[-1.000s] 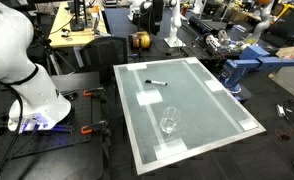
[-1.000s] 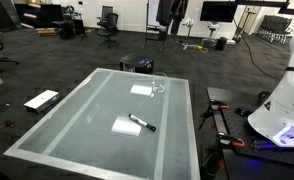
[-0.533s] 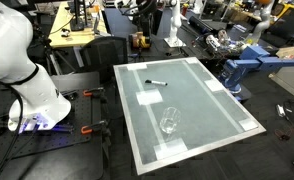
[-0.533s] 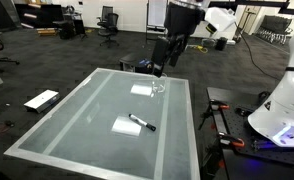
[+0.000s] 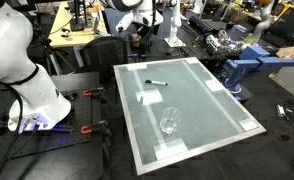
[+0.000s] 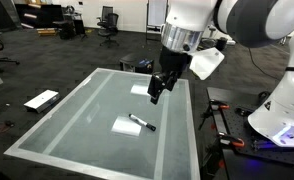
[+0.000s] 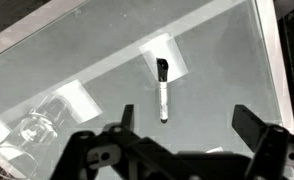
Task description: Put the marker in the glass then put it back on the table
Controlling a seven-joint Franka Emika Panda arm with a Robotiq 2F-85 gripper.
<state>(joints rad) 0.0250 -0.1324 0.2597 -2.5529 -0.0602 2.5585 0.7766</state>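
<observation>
The marker's light body [image 5: 161,83] [image 7: 164,104], just past its black cap, is the next place for my gripper to go down to and close.
The marker [image 5: 155,82] lies flat on the glassy tabletop [image 5: 202,100], towards its far side. In the wrist view the marker [image 7: 163,95] shows a black cap and a lighter barrel. The clear glass [image 5: 169,123] stands upright nearer the front edge and sits at the left in the wrist view [image 7: 32,128]. My gripper [image 6: 155,90] hangs open and empty above the table [image 6: 77,110], high over the marker, with its fingers spread [image 7: 187,125]. It partly hides the glass in an exterior view.
The white robot base [image 5: 27,70] stands beside the table. A wooden workbench [image 5: 72,35] and cluttered benches lie behind. A white panel [image 6: 41,100] lies on the floor, and office chairs [image 6: 107,20] stand far off.
The arm has swung into view and come down over the table towards the marker. The marker and the glass have not moved.
</observation>
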